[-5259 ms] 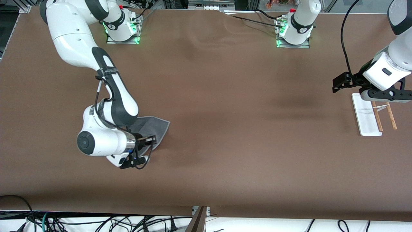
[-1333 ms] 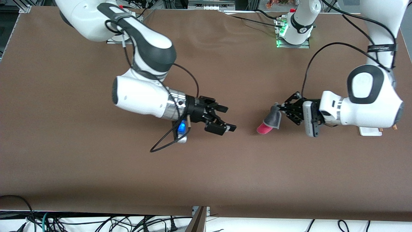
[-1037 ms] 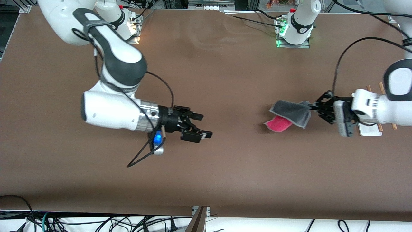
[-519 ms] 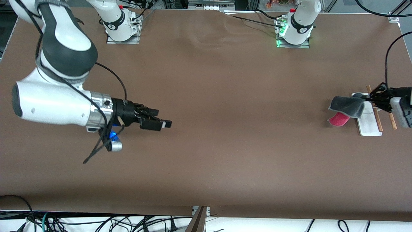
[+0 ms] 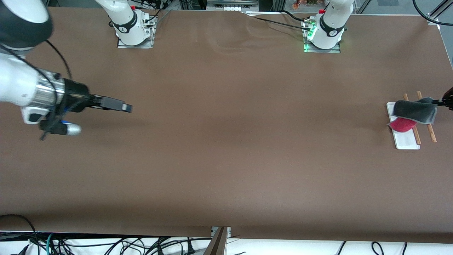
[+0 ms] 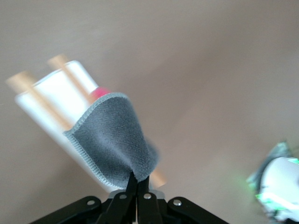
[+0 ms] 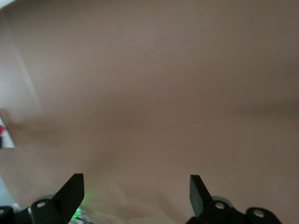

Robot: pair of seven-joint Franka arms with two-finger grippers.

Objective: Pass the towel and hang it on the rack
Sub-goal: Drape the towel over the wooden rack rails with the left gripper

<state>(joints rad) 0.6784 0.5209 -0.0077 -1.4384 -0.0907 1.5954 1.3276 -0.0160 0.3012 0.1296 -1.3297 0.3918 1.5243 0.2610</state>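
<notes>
The robot's left gripper should release the towel so it is draped across the middle of the rack's light-brown rods (image 5: 420,113) (image 6: 91,126).
The towel (image 5: 413,111) hangs from my left gripper (image 5: 442,102), dark grey side up and red-pink side (image 5: 401,124) drooping below. It is over the rack (image 5: 404,140), a white flat base with two light-brown rods (image 5: 430,132), at the left arm's end of the table. In the left wrist view my left gripper (image 6: 137,184) is shut on a corner of the grey towel (image 6: 114,135), with the rack's base (image 6: 53,95) and rods (image 6: 58,60) beneath it. My right gripper (image 5: 122,106) is open and empty over the right arm's end of the table; it also shows in the right wrist view (image 7: 135,186).
The brown table cover (image 5: 226,141) runs between the two arms. The arm bases (image 5: 132,28) stand along the edge farthest from the front camera. Cables (image 5: 106,244) lie below the table's near edge.
My left gripper has carried the towel from mid-table to over the rack at its end. My right arm has drawn back, open and empty, toward its own end.
</notes>
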